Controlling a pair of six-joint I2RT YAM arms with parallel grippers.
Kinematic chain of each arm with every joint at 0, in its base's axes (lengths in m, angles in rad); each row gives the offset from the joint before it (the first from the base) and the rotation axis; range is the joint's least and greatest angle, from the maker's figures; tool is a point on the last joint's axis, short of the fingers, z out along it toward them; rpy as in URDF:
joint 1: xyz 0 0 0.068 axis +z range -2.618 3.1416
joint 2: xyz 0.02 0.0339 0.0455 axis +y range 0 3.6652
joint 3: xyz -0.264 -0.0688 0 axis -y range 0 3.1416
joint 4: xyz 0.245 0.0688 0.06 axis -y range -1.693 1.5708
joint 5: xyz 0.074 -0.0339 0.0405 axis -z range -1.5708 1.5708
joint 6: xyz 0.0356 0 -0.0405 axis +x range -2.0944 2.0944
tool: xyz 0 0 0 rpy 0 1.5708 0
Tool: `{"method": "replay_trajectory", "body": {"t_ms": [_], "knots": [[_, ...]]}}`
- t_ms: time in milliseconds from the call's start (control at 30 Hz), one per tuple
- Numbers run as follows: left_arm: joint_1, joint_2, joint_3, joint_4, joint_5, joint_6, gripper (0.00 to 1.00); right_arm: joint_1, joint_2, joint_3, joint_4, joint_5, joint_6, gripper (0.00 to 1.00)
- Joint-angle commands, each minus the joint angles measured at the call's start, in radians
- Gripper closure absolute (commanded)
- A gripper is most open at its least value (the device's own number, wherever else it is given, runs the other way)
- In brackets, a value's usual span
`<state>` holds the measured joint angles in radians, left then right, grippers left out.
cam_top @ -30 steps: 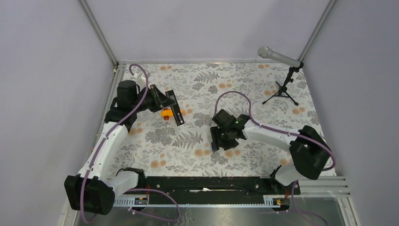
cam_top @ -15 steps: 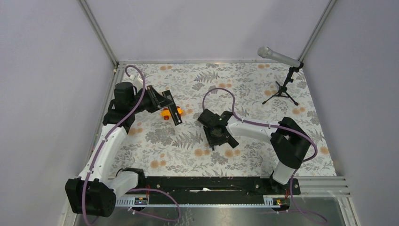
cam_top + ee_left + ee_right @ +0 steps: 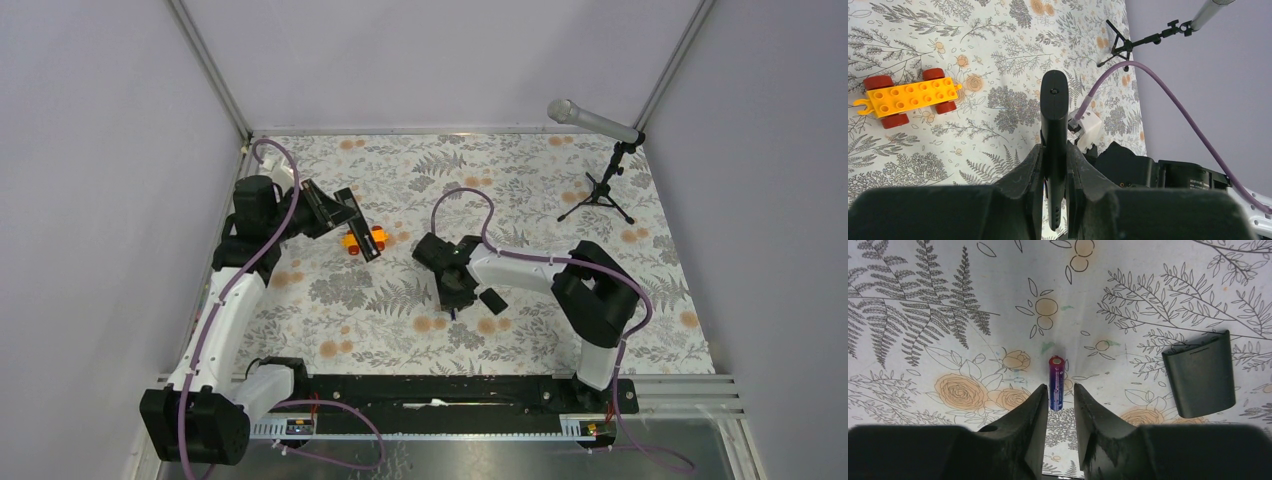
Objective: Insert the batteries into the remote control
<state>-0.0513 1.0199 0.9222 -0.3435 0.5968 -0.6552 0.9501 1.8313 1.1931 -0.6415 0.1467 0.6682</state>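
Observation:
My left hand will release the remote control on the cloth [image 3: 433,298] beside the black battery cover, toward the orange toy car.
My left gripper [image 3: 1054,150] [image 3: 345,212] is shut on the remote control [image 3: 1054,115] [image 3: 367,243], a slim black bar held edge-on above the table at the left, its far end sticking out past the fingers. My right gripper [image 3: 1059,387] [image 3: 457,302] points down at mid-table. Its jaws stand narrow but open on either side of the near end of a purplish-blue battery [image 3: 1056,382], which lies flat on the cloth. A thin gap shows on each side of the battery.
A small flat black cover [image 3: 1199,375] [image 3: 492,300] lies just right of the right gripper. An orange toy car [image 3: 910,97] [image 3: 352,241] sits under the held remote. A microphone stand [image 3: 600,190] is at the back right. A purple cable [image 3: 1168,100] loops off the right arm.
The right arm swung left and tipped down over the battery while its jaws narrowed. The left arm drew back slightly to the left, still holding the remote.

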Motion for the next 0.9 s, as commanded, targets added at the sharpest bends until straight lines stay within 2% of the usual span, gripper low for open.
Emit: {"method": "replay_trajectory", "body": {"t_ms": [0,200,367,567,733,867], "knots": [[0.008,-0.021,-0.001,0.048,-0.009,-0.007,1.00,-0.004,-0.008,-0.025,0.034,0.006,0.105,0.71],[0.008,-0.024,0.000,0.051,-0.006,-0.009,1.00,-0.040,-0.012,-0.073,0.074,-0.064,0.163,0.88],[0.008,-0.032,-0.015,0.084,0.014,-0.046,1.00,-0.089,-0.111,-0.140,0.108,-0.043,0.289,0.99],[0.008,-0.057,-0.052,0.137,0.006,-0.101,1.00,-0.181,-0.235,-0.238,0.141,-0.005,0.630,1.00],[0.008,-0.072,-0.060,0.123,-0.025,-0.106,1.00,-0.183,-0.124,-0.133,0.026,-0.069,0.791,1.00],[0.008,-0.080,-0.065,0.116,-0.037,-0.104,1.00,-0.183,-0.043,-0.063,0.004,-0.071,0.841,1.00]]}}
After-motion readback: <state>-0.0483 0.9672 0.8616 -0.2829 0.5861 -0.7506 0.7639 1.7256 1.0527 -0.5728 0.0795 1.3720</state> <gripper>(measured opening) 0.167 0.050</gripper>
